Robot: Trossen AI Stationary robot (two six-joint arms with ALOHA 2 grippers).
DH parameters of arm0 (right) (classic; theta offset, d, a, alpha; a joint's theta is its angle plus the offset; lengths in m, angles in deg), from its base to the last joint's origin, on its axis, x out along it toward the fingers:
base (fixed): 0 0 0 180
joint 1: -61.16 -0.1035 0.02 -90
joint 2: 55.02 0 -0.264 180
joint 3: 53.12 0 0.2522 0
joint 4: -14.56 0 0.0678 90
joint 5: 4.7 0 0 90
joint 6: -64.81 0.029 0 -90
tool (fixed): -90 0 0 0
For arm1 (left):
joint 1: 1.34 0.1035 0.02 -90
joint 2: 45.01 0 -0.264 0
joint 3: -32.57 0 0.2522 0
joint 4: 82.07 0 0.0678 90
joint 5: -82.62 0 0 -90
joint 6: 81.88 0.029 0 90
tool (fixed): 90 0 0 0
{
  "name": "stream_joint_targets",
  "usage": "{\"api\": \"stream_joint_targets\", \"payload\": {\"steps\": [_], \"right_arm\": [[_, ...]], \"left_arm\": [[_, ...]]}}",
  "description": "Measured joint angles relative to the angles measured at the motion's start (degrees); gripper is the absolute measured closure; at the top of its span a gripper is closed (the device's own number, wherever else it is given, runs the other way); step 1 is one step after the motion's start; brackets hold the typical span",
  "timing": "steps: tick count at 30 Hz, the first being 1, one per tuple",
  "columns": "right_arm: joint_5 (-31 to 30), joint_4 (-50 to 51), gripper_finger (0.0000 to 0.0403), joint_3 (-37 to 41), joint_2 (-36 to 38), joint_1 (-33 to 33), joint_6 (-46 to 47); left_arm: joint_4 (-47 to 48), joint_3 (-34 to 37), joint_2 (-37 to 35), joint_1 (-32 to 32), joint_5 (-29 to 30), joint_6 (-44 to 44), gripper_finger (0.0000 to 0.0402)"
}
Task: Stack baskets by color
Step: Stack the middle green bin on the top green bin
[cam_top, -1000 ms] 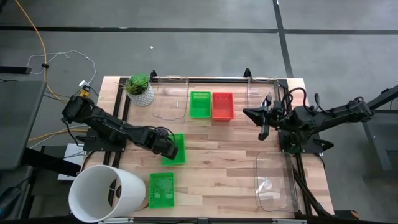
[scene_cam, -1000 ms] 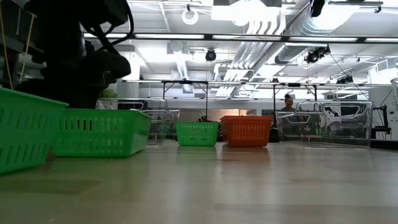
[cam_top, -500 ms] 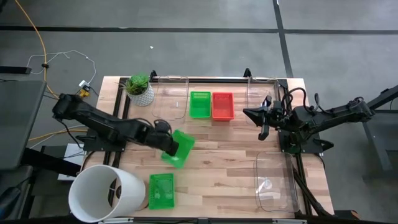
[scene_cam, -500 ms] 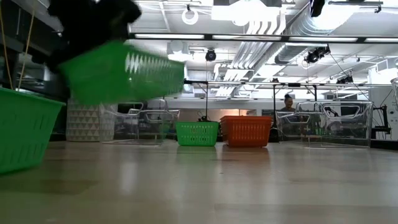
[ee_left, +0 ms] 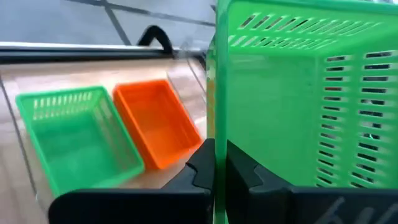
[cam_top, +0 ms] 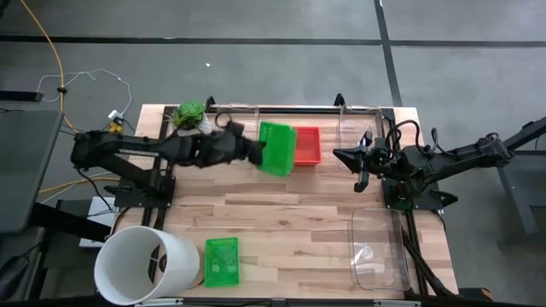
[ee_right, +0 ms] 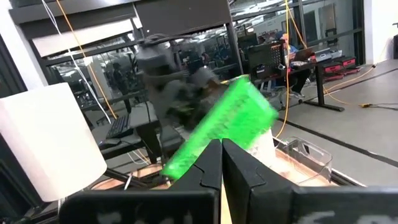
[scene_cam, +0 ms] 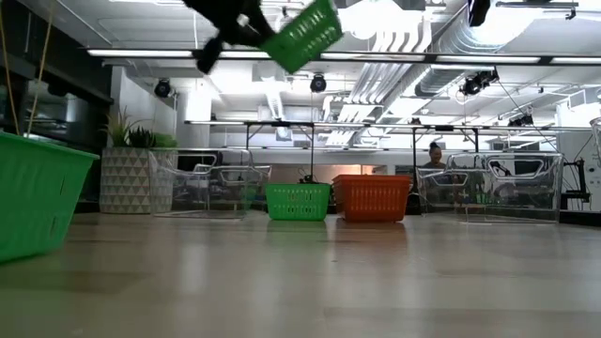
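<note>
I need to let go of the green basket with my left gripper inside the other green basket (cam_top: 275, 143) (ee_left: 82, 140) next to the red basket.
My left gripper (cam_top: 252, 151) is shut on a green basket (cam_top: 275, 147), which it carries high over the far middle of the table. In the low view this basket (scene_cam: 302, 33) is tilted, well above the tabletop. Below it another green basket (scene_cam: 298, 201) rests on its bottom beside a red basket (cam_top: 307, 145). A third green basket (cam_top: 222, 260) rests near the front edge. My right gripper (cam_top: 358, 164) waits shut at the far right, touching nothing. My left gripper pinches one side wall of the green basket at its rim (ee_left: 216, 134), one finger inside the basket and one outside. The fingers come from the table's left, slanting slightly down. The basket is lifted clear and tipped, its open side turned sideways.
A large white bucket (cam_top: 141, 264) lies at the front left corner. A potted plant (cam_top: 189, 118) stands at the far left. Clear plastic containers sit at the far side (cam_top: 235, 132), (cam_top: 358, 128) and at the front right (cam_top: 380, 251). Bare wood lies in the table's middle.
My left gripper has lifted the green basket off the table's left middle. It has carried the basket up and toward the far edge and the right, over the far green basket. The gripper has tipped from pointing steeply down to nearly level, and the basket has tilted with it.
</note>
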Motion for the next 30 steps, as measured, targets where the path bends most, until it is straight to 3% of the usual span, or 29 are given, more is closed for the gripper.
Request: {"api": "stream_joint_targets", "payload": {"steps": [8, 15, 22, 30], "right_arm": [[0.27, 0.02, 0.0403, -0.02, -1.77, 0.02, 2.34], [0.49, 0.11, 0.0403, -0.02, -2.56, 0.02, 2.2], [0.62, 0.34, 0.0403, -0.02, -2.6, 0.02, 2.21], [3.29, 0.86, 0.0403, -0.02, -2.6, 0.02, 3.29]], "left_arm": [[2.94, -5.78, 8.98, 8.71, -5.81, -0.7, 0.0401], [16.92, -16.67, 15.66, 13.72, -4.72, 3.89, 0.0401], [18.23, -17.31, 22.34, 16.56, -11.04, -0.25, 0.0401], [22.12, -17.25, 25.8, 17.31, -9.89, -4.43, 0.0401]]}}
